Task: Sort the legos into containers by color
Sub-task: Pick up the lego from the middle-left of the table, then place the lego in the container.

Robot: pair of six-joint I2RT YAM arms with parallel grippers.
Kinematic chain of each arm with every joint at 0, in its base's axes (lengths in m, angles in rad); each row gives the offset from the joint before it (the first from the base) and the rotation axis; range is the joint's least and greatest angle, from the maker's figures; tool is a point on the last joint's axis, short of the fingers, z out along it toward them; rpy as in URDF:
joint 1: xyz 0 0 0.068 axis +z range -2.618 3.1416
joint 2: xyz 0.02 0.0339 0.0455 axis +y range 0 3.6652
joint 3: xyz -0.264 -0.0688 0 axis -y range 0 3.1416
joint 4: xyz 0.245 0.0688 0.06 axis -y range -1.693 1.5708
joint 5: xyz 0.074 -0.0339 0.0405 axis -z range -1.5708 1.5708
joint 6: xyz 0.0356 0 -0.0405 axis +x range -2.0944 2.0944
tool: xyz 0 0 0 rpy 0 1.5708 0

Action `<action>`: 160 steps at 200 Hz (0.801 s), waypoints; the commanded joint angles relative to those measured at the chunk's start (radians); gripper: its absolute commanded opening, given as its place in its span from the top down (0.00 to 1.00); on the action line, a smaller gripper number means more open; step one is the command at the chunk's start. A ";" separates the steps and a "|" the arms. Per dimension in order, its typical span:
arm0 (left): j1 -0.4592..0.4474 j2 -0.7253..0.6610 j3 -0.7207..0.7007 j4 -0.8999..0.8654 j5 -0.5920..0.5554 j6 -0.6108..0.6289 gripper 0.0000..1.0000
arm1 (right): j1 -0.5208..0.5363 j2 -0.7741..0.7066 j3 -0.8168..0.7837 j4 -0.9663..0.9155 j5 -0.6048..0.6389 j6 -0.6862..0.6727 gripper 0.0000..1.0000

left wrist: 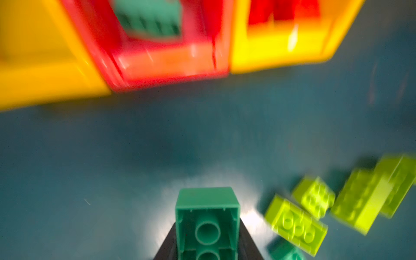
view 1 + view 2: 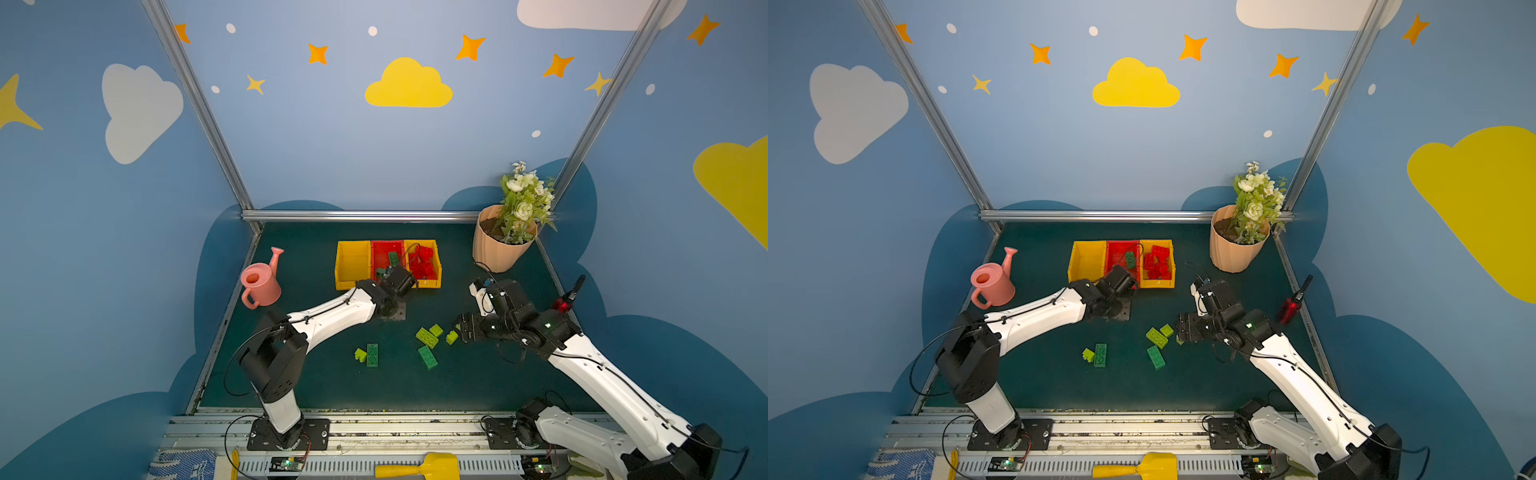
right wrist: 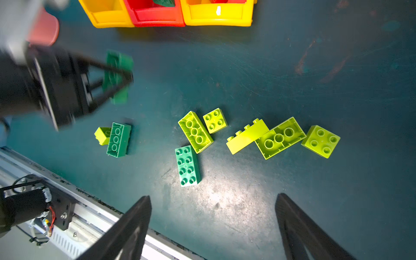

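Next, my right gripper closes on the middle [image 2: 428,357] [image 3: 187,166] of the dark green lego that lies studs up next to the group of lime legos.
Three containers stand in a row at the back: a yellow bin [image 2: 352,262], a red bin [image 2: 380,257] holding a dark green lego [image 2: 393,257], and a yellow bin [image 2: 428,284] full of red legos [image 2: 422,262]. My left gripper [image 1: 207,225] is shut on a dark green lego [image 1: 207,202], studs away from the wrist camera, just in front of the red bin [image 1: 171,65]. Loose lime legos [image 3: 195,131] and dark green legos [image 3: 187,165] lie mid-table. My right gripper [image 3: 212,198] hovers open beside them [image 2: 459,328], nothing between its fingers.
A pink watering can [image 2: 259,282] stands at the left. A peach flower pot [image 2: 498,249] fills the back right corner. A red-and-black tool [image 2: 565,301] lies by the right wall. A metal rail [image 3: 67,186] runs along the table's front edge.
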 commanded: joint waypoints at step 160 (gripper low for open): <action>0.240 0.767 1.277 -0.461 0.052 0.189 0.18 | -0.043 0.091 0.142 -0.014 -0.018 -0.028 0.13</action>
